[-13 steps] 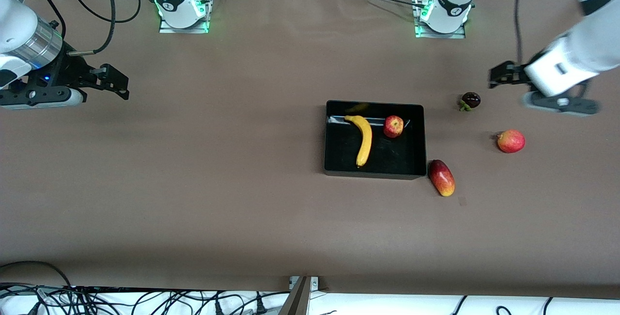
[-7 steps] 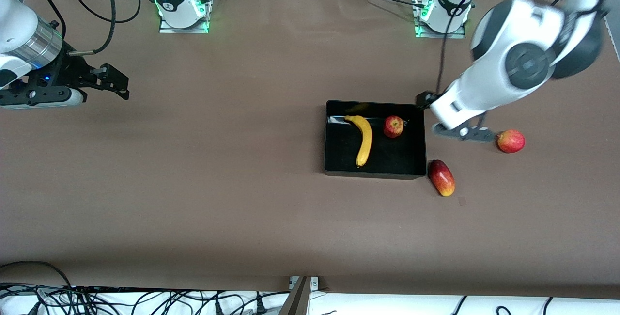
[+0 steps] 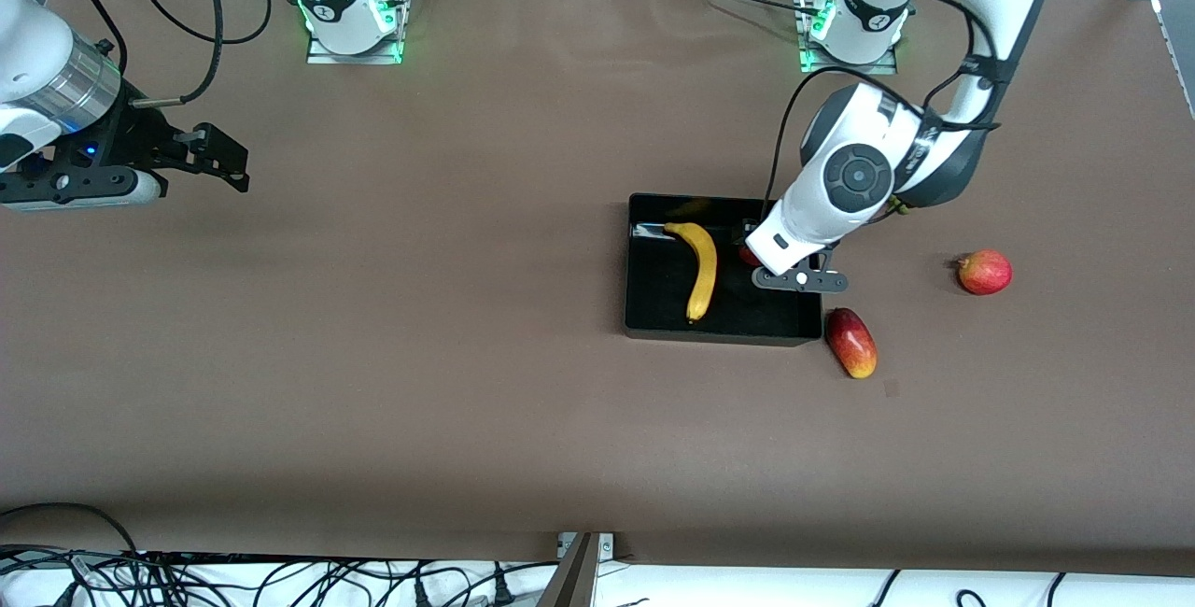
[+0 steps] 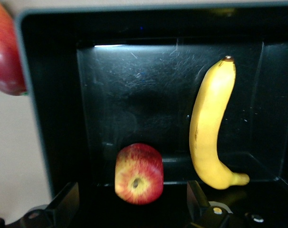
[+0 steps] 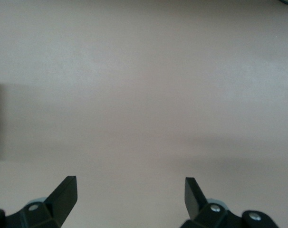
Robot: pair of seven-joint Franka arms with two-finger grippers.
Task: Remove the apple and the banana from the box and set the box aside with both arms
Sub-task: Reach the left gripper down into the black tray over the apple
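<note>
The robot's left gripper will close on the sides of the small red apple (image 3: 750, 256) (image 4: 139, 174), which lies next to the yellow banana in the black tray.
The black tray (image 3: 719, 334) holds the yellow banana (image 3: 703, 269) and the small red apple with yellow patches (image 3: 746, 257), which is mostly hidden under the left wrist in the front view. My left gripper (image 3: 751, 247) is over the tray, above the apple. In the left wrist view the apple (image 4: 139, 173) lies on the tray floor (image 4: 134, 95) between my open left gripper's (image 4: 131, 186) fingers, which do not touch it, with the banana (image 4: 210, 128) beside it. My right gripper (image 3: 233, 159) waits open and empty over bare table at the right arm's end, as the right wrist view (image 5: 129, 183) shows.
A red-yellow mango (image 3: 850, 342) lies against the tray's corner nearest the front camera at the left arm's end; it shows in the left wrist view (image 4: 4, 52). A second red fruit (image 3: 984, 272) lies farther toward the left arm's end.
The left arm has swung from the left arm's end of the table to over the tray, bringing its open gripper above the apple. The right arm has not moved.
</note>
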